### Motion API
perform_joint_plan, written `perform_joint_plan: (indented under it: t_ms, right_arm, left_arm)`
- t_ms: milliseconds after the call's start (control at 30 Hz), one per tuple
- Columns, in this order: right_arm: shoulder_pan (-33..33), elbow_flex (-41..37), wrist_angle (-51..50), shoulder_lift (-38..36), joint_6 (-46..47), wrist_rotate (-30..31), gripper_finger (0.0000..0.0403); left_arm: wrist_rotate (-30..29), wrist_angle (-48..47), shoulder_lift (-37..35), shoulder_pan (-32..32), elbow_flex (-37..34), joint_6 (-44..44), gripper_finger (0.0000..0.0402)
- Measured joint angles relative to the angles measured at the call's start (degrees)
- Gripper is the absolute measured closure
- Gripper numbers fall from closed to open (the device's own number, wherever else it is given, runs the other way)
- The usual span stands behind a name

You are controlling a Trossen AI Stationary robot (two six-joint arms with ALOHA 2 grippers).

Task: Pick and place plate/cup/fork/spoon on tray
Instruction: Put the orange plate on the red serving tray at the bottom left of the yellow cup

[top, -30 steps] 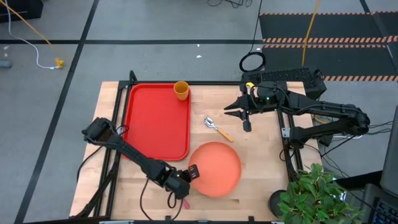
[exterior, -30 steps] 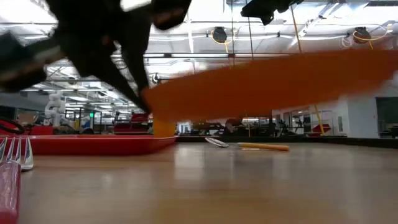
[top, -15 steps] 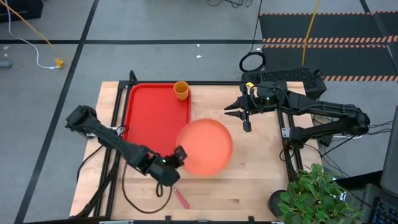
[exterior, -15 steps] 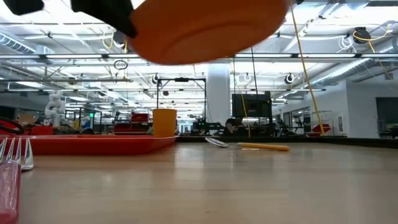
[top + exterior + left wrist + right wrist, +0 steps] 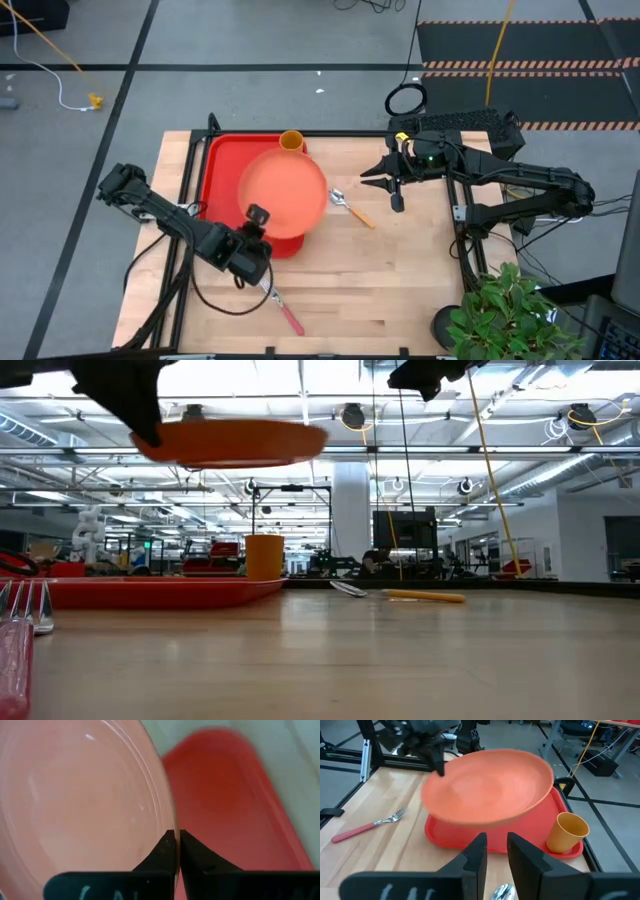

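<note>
My left gripper is to put the salmon-orange plate down on the red tray point(image 5: 260, 179), beside the orange-yellow cup.
My left gripper point(image 5: 257, 214) is shut on the salmon-orange plate point(image 5: 284, 192), which hangs level in the air over the right part of the red tray point(image 5: 222, 180); the low view shows the plate point(image 5: 230, 442) high above it. The orange-yellow cup point(image 5: 291, 143) stands upright in the tray's far right corner. The spoon point(image 5: 350, 208) lies on the table right of the tray. The fork point(image 5: 284, 313) lies near the table's front edge. My right gripper point(image 5: 381, 188) is open and empty, above the table's far right part. My left gripper pinches the plate's rim point(image 5: 171, 822) between its two fingers, one on the upper face and one on the underside, at the plate's near left edge. The fingers come steeply down, from the near left. The plate is lifted clear and level above the tray.
Bare wooden table lies right of and in front of the tray. A potted plant point(image 5: 505, 310) stands at the near right corner. Black mats and cables lie on the floor beyond the far edge.
My left gripper has carried the plate up from the table's near middle and toward the far left, over the tray. The plate, tilted a second ago, is now level and high above the tray. The fork, earlier under the arm, now lies in plain view.
</note>
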Motion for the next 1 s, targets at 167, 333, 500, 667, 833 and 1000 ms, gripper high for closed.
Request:
perform_joint_plan:
  t_ms: [167,333,500,667,833,1000]
  right_arm:
    - [0.00,0.00,0.00,0.00,0.00,0.00,0.0337]
    - [0.00,0.00,-0.02,0.00,0.00,-0.01,0.0337]
    - [0.00,0.00,0.00,0.00,-0.18,0.01,0.0337]
    - [0.00,0.00,0.00,0.00,-0.22,0.00,0.0337]
    - [0.00,0.00,0.23,0.00,-0.22,0.01,0.0337]
    - [0.00,0.00,0.43,0.00,-0.22,0.01,0.0337]
  left_arm:
    - [-0.03,-2.93,-0.45,1.50,-2.86,-7.11,0.0386]
    - [0.83,-2.47,-2.61,3.11,-8.90,-10.20,0.0394]
    - [2.07,4.20,-7.62,4.86,-16.63,-11.87,0.0387]
    - [5.79,12.78,-12.36,6.93,-24.05,-12.04,0.0394]
    - [10.67,18.86,-13.54,9.43,-27.83,-9.57,0.0388]
    - [11.27,21.01,-13.68,12.29,-29.11,-7.68,0.0393]
